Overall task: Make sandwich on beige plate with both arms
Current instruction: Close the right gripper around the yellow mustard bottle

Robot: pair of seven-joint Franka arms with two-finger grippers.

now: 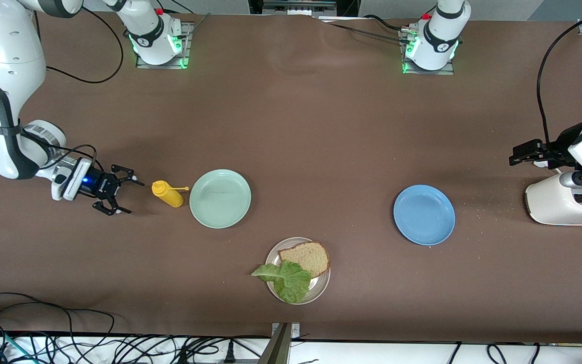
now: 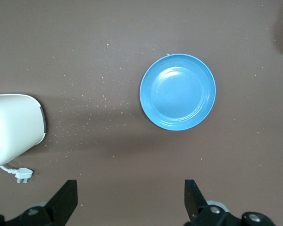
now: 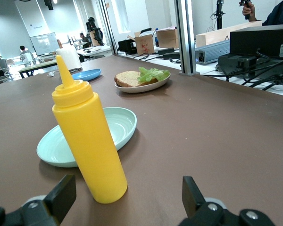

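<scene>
The lower body [image 1: 173,197] [image 3: 103,167] of the yellow squeeze bottle, well below its cap, is the next place my right gripper should go to and close on.
The beige plate [image 1: 321,289] lies near the front edge of the table. On it are one brown bread slice [image 1: 305,258] and a green lettuce leaf [image 1: 286,279] that overhangs the rim; the right wrist view shows the plate [image 3: 141,88], the bread [image 3: 128,77] and the lettuce [image 3: 152,74] farther off. My right gripper [image 1: 119,194] is low at the right arm's end, open and empty, facing a yellow squeeze bottle [image 1: 167,194]. In its wrist view the right gripper [image 3: 127,200] has the bottle [image 3: 87,141] just ahead. My left gripper [image 1: 518,154] hangs open and empty; its wrist view shows the left gripper [image 2: 129,200] over bare table.
A mint-green plate [image 1: 220,198] lies beside the bottle, empty. A blue plate [image 1: 424,215], also empty, lies toward the left arm's end. A white appliance [image 1: 564,199] with a loose plug [image 2: 22,174] stands under the left arm. Crumbs dot the table around the blue plate [image 2: 178,92].
</scene>
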